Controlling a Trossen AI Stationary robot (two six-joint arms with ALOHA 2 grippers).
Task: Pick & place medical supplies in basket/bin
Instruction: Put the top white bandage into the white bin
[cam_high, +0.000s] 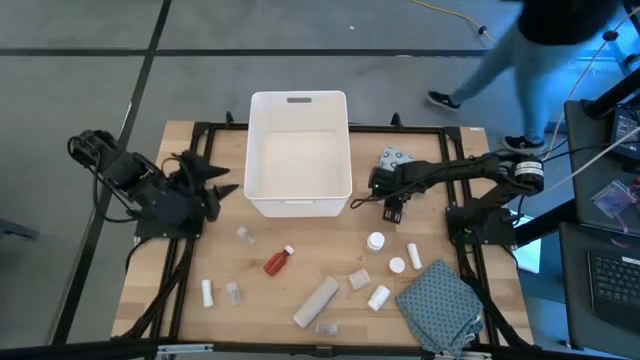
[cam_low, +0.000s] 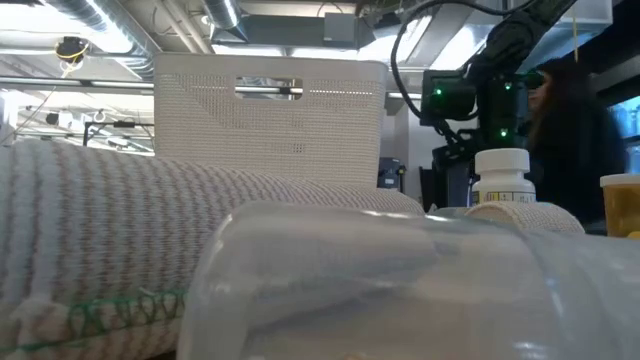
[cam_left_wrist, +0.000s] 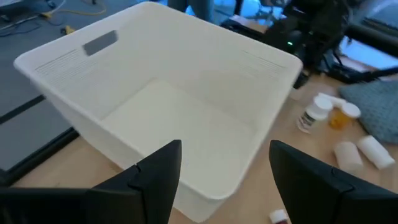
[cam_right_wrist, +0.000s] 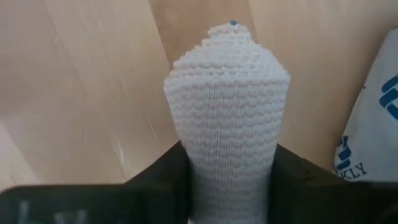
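The robot's right gripper should release the white bandage roll from above the white bin's bottom, close to its near side (cam_high: 316, 184).
The white bin (cam_high: 299, 196) stands at the table's far middle, with nothing showing inside it. My right gripper (cam_high: 393, 208) is just off the bin's right near corner, pointing down and shut on a white knitted bandage roll (cam_right_wrist: 227, 106). A white blue-dotted pack (cam_high: 395, 160) lies beside it on the wood. Other supplies lie loose on the near half: a red bottle (cam_high: 278, 261), white bottles (cam_high: 376, 241) and a long knitted bandage roll (cam_high: 317, 301). My left gripper (cam_left_wrist: 224, 155) is open in the air at the bin's left side, facing the bin (cam_left_wrist: 155, 93). My right gripper pinches the white bandage roll between its two fingers, one finger (cam_right_wrist: 163, 177) on each side of its knitted wall (cam_right_wrist: 205, 168). The fingers come from above, pointing down. Whether the roll rests on the table or is lifted, I cannot tell.
A grey-teal patterned cloth (cam_high: 440, 305) lies bunched at the near right corner. Small vials (cam_high: 244, 235) and tubes (cam_high: 208, 293) dot the near left. A knitted roll (cam_low: 120, 250) and a clear vial (cam_low: 400, 280) fill the low view's foreground. A person (cam_high: 520, 50) walks beyond the far right.
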